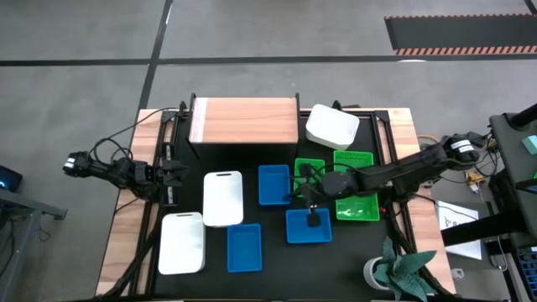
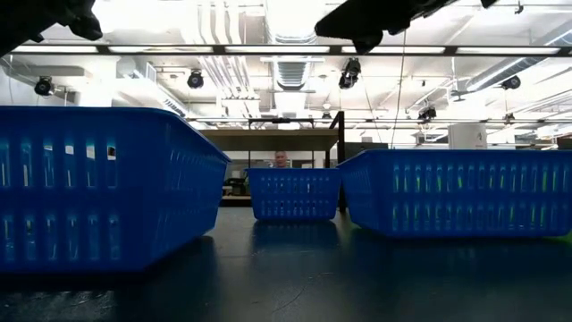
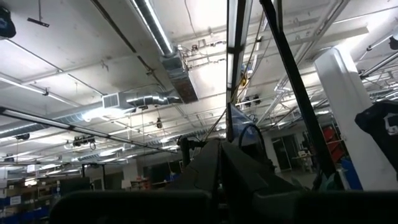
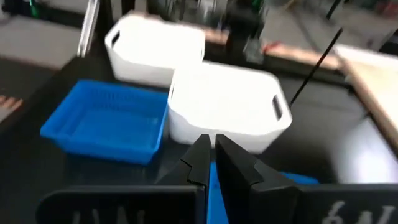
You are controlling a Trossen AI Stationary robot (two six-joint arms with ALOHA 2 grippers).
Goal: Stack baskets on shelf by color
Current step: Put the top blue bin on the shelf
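I need to next move my right gripper to the near-side rim [image 1: 274,204] of the blue basket closest to the shelf and close it there.
The shelf [image 1: 243,120] with its wood-grain top stands at the table's far side, with nothing on it. Blue baskets [image 1: 273,184] [image 1: 308,225] [image 1: 244,247] and white baskets [image 1: 223,198] [image 1: 182,242] rest flat on the black tabletop. Another white basket [image 1: 332,126] lies to the right of the shelf. Green baskets [image 1: 356,201] [image 1: 309,166] sit at the right. My right gripper [image 1: 304,200] [image 4: 211,146] is shut and empty, hanging above the blue baskets in the middle and pointing toward the white baskets [image 4: 221,102]. My left gripper [image 1: 172,172] [image 3: 217,155] waits shut at the table's left edge.
A pot with a green plant [image 1: 403,268] stands at the near right corner. Cables run along the table's left and right edges. In the low view, blue baskets [image 2: 98,197] [image 2: 456,192] stand close on both sides, with a gap of bare tabletop between them.
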